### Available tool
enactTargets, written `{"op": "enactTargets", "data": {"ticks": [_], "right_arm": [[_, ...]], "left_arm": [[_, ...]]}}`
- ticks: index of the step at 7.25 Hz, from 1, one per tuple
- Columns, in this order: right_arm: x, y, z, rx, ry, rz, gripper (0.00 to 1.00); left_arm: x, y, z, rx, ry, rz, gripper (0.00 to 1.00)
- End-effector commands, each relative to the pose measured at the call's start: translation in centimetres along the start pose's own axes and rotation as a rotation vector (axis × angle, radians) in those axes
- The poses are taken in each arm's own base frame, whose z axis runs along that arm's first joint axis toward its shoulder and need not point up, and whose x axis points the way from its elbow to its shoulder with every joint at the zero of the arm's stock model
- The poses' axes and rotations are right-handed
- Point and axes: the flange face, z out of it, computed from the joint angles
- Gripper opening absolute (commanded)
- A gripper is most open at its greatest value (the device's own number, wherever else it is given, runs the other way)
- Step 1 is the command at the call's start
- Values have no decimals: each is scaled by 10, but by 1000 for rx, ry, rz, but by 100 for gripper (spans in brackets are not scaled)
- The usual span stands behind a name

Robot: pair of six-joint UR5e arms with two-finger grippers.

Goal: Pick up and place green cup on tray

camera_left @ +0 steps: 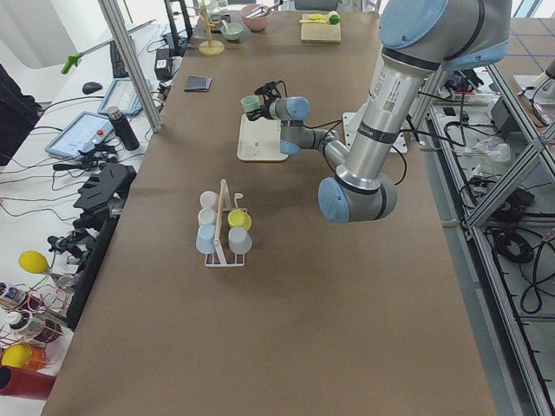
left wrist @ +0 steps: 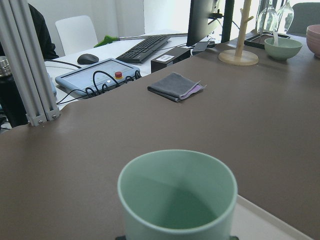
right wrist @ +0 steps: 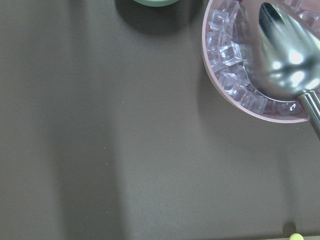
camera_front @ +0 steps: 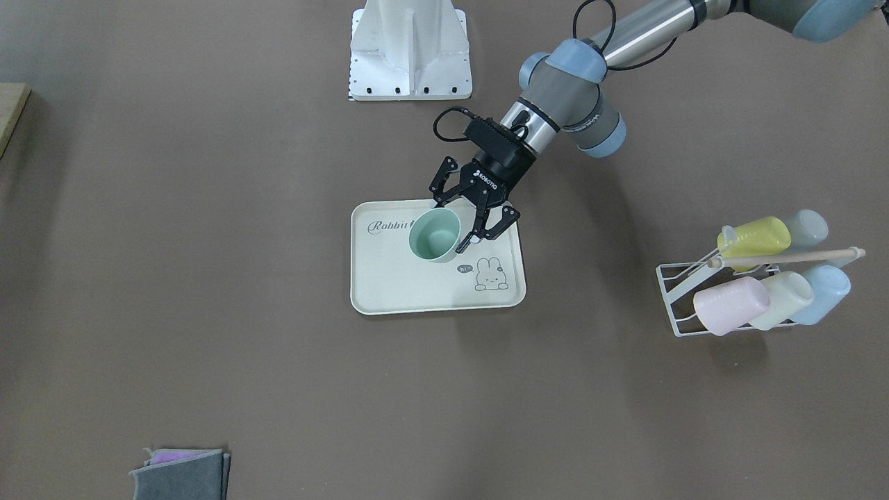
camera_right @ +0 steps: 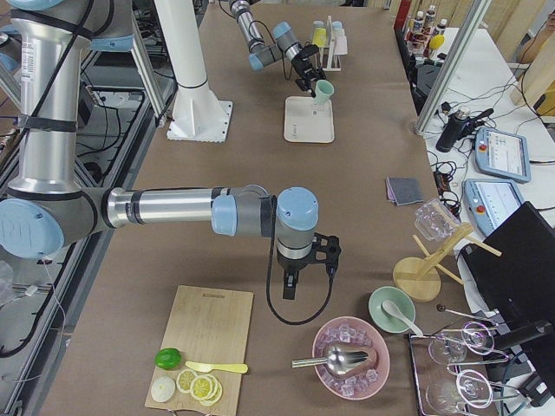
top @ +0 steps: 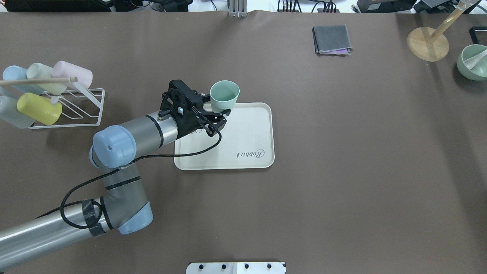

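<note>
My left gripper is going to release the green cup on the tray at the end of the Rabbit script [camera_front: 439, 232]. The green cup is upright over the tray's far part.
The pale green cup [camera_front: 434, 235] is upright over the far part of the cream tray [camera_front: 396, 278], beside its "Rabbit" script. My left gripper [camera_front: 451, 223] is shut on the green cup, one finger on each side of its lower body. The cup is held clear above the tray. In the overhead view the cup [top: 224, 95] shows at the middle of the tray's [top: 247, 133] far edge. The left wrist view looks into the cup [left wrist: 177, 192]. My right gripper [camera_right: 290, 290] points down at the table far off, seen only from the side; it is open.
A white wire rack [top: 85, 108] holding several pastel cups stands to my left. At the far side lie a folded grey cloth [top: 331, 39], a wooden stand [top: 428, 43] and a green bowl [top: 473, 62]. A pink bowl of ice [right wrist: 240, 75] sits beside the right arm.
</note>
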Motion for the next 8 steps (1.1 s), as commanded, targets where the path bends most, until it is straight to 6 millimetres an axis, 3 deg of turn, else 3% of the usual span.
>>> {"op": "enactTargets", "data": {"ticks": [1,5,8], "right_arm": [[0,-1,0,1,3,-1,100],[0,-1,0,0,5,0,100],[0,-1,0,0,5,0,100]], "left_arm": [[-4,21,15,3,-2,-2,0],[17,67,19,-8,27,-4,0],[14,77,19,5,37,-7,0]]}}
